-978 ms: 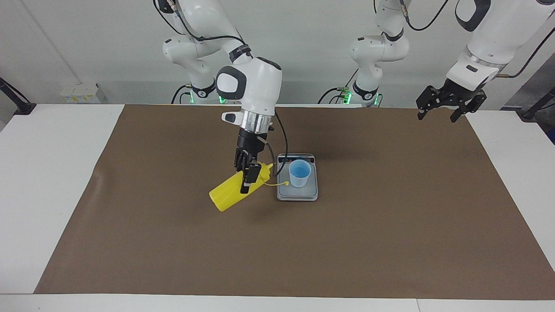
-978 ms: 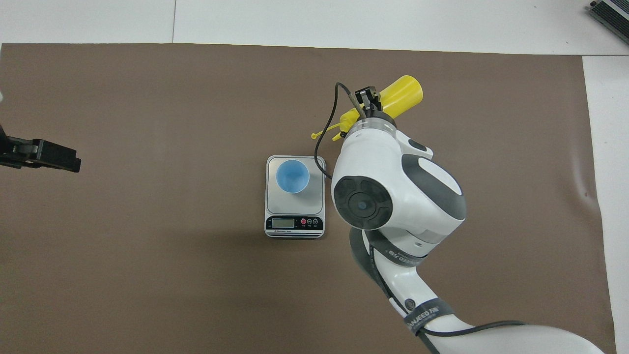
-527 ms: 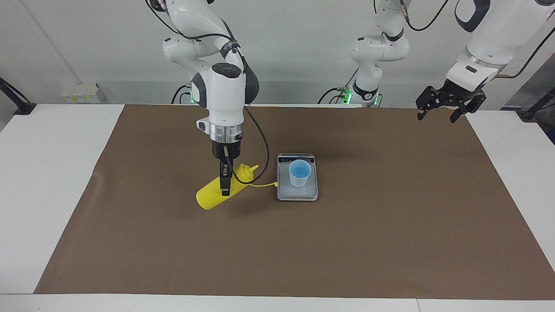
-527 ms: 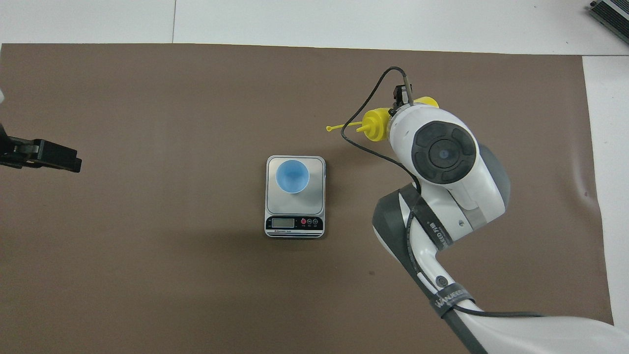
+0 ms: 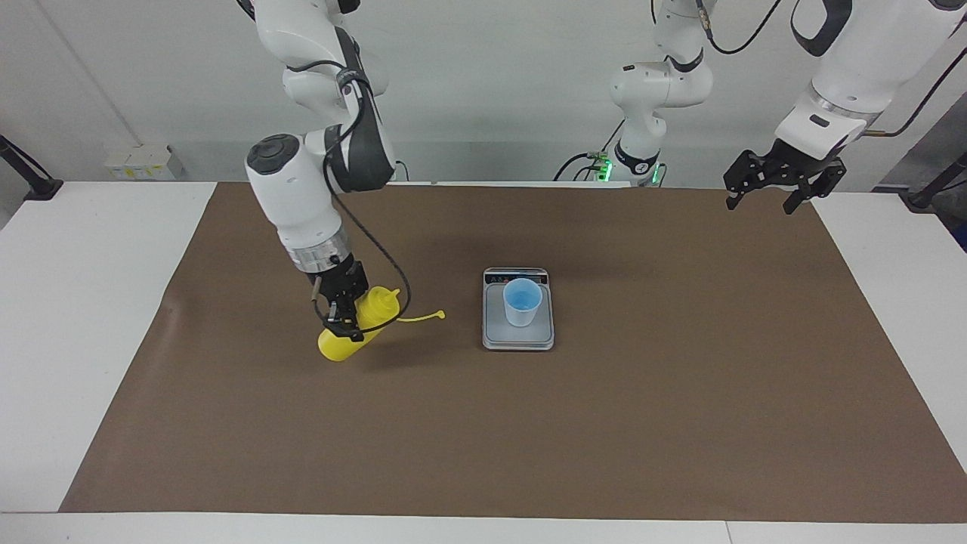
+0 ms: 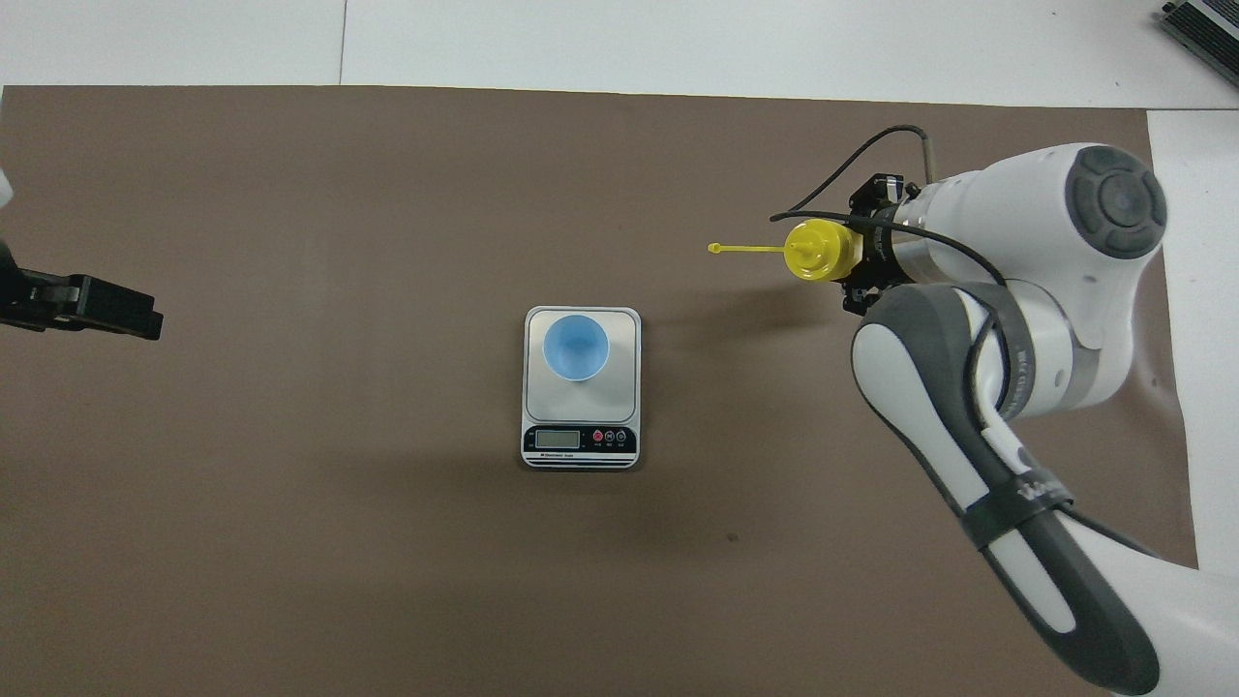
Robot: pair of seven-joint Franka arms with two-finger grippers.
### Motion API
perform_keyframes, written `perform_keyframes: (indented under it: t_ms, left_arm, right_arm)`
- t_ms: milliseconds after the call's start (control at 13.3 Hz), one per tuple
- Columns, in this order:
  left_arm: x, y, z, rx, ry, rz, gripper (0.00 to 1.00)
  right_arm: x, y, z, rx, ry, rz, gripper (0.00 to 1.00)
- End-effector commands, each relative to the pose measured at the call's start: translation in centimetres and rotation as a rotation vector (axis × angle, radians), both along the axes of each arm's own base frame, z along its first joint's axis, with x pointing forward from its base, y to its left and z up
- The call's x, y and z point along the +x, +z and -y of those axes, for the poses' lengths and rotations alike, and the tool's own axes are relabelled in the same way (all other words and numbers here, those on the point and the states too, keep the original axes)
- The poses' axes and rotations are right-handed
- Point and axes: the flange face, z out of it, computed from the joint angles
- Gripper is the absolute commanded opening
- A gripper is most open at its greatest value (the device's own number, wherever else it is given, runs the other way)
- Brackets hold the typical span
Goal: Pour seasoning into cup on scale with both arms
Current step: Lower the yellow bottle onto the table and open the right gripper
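Observation:
Next, I release the yellow seasoning bottle upright on the brown mat [image 6: 971, 381] beneath my right gripper's white arm.
The yellow seasoning bottle [image 5: 361, 323] is in my right gripper [image 5: 344, 323], which is shut on its body. The bottle is tilted, with its nozzle up and pointing toward the scale and its base low over the brown mat. Its tethered cap [image 5: 440, 313] hangs out toward the scale. From overhead the bottle [image 6: 821, 250] shows nozzle-up by the right gripper [image 6: 864, 247]. The pale-blue cup [image 5: 522, 301] [image 6: 576, 347] stands upright on the silver scale [image 5: 518, 338] [image 6: 627, 387] at mid-table. My left gripper [image 5: 763, 198] [image 6: 87, 305] is open and empty, raised over the mat's corner near its base, waiting.
A brown mat [image 5: 680, 393] covers most of the white table [image 5: 91, 302]. The scale's display strip [image 6: 579, 439] faces the robots. A cable loops from the right wrist beside the bottle.
My right gripper has carried the bottle away from the scale toward the right arm's end of the table, and the bottle has turned more upright. The left arm, cup and scale have not moved.

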Motion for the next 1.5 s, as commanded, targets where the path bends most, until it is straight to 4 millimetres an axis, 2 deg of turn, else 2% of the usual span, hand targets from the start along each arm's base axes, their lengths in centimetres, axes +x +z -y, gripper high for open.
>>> perform_keyframes:
  t_ms: [0, 376, 527, 677, 828, 978, 1129, 1429]
  left_arm:
    - [0.1, 0.2, -0.1, 0.019, -0.026, 0.016, 1.0]
    - [0.2, 0.4, -0.4, 0.036, -0.053, 0.016, 1.0]
    - [0.2, 0.3, -0.3, 0.031, -0.04, 0.019, 1.0]
    - [0.2, 0.3, -0.3, 0.031, -0.037, 0.017, 1.0]
    - [0.2, 0.3, -0.3, 0.031, -0.037, 0.017, 1.0]
    - [0.2, 0.3, -0.3, 0.031, -0.037, 0.017, 1.0]
    - [0.2, 0.2, -0.3, 0.031, -0.037, 0.016, 1.0]
    - [0.1, 0.3, -0.3, 0.031, -0.038, 0.017, 1.0]
  right_arm:
    - [-0.6, 0.6, 3.2, 0.1, -0.004, -0.021, 0.0]
    - [-2.6, -0.1, 8.4, 0.305, 0.029, -0.089, 0.0]
    - [-4.6, -1.3, 10.2, 0.361, 0.063, -0.092, 0.0]
    - [-6.2, -2.8, 12.7, 0.404, 0.083, -0.083, 0.0]
    - [-6.8, -3.8, 15.1, 0.431, 0.128, -0.079, 0.0]
    - [-7.7, -5.8, 18.2, 0.439, 0.159, -0.066, 0.0]
    - [-8.4, -6.9, 20.2, 0.45, 0.18, -0.062, 0.0]
    - [-9.8, -10.3, 23.4, 0.48, 0.211, -0.066, 0.0]
